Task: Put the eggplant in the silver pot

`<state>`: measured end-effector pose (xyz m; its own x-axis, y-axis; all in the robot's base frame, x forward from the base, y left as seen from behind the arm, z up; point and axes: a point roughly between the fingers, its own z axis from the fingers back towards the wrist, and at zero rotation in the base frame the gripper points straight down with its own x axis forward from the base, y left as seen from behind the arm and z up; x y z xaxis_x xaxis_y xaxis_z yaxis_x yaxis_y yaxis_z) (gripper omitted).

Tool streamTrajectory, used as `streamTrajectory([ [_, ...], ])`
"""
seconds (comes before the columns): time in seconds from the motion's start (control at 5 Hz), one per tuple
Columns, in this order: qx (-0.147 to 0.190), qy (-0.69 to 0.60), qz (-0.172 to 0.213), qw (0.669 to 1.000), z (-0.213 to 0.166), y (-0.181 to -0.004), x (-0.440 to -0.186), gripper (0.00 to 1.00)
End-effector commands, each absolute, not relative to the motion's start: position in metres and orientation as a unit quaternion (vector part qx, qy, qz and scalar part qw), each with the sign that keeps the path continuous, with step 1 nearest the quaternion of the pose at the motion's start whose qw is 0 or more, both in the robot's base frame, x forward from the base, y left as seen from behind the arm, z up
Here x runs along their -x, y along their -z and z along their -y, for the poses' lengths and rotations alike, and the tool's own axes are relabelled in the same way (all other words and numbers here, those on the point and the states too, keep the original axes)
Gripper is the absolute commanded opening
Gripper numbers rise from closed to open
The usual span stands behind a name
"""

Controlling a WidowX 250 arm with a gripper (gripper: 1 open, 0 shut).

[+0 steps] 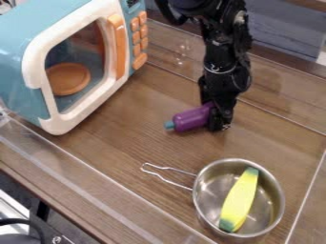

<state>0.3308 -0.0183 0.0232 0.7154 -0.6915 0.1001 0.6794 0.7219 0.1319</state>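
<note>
Next, I open my gripper to let go of the eggplant in the silver pot, laying it across the far end of the yellow corn-like toy (pixel 234 181).
The purple eggplant (pixel 192 117) lies on its side on the wooden table, its green stem cap pointing left. My gripper (pixel 220 116) points straight down at the eggplant's right end, and its black fingers (pixel 223 110) hide that end. Whether they press on the eggplant does not show. The silver pot (pixel 208 187) stands at the front right, apart from the gripper, with its thin wire handle (pixel 166 172) sticking out to the left.
A yellow corn-like toy (pixel 242 197) lies inside the pot. A blue-and-white toy microwave (pixel 71 57) with its door shut fills the back left. A clear plastic rim (pixel 76 181) runs along the table's front edge.
</note>
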Motion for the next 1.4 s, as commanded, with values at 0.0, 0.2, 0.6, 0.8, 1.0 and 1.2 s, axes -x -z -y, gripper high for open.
streamTrajectory([
  [0.0,-0.053,0.326,0.095,0.939,0.024,-0.060,-0.326,0.00],
  [0.2,-0.066,0.289,0.104,0.949,0.040,-0.091,-0.307,0.00],
  [0.6,-0.029,0.377,0.119,0.918,0.123,-0.101,-0.240,0.00],
  [0.8,-0.024,0.390,0.124,0.912,0.123,-0.082,-0.238,1.00],
  [1.0,-0.014,0.393,0.125,0.911,0.122,-0.061,-0.240,1.00],
  [1.2,-0.006,0.401,0.122,0.908,0.120,-0.045,-0.240,1.00],
])
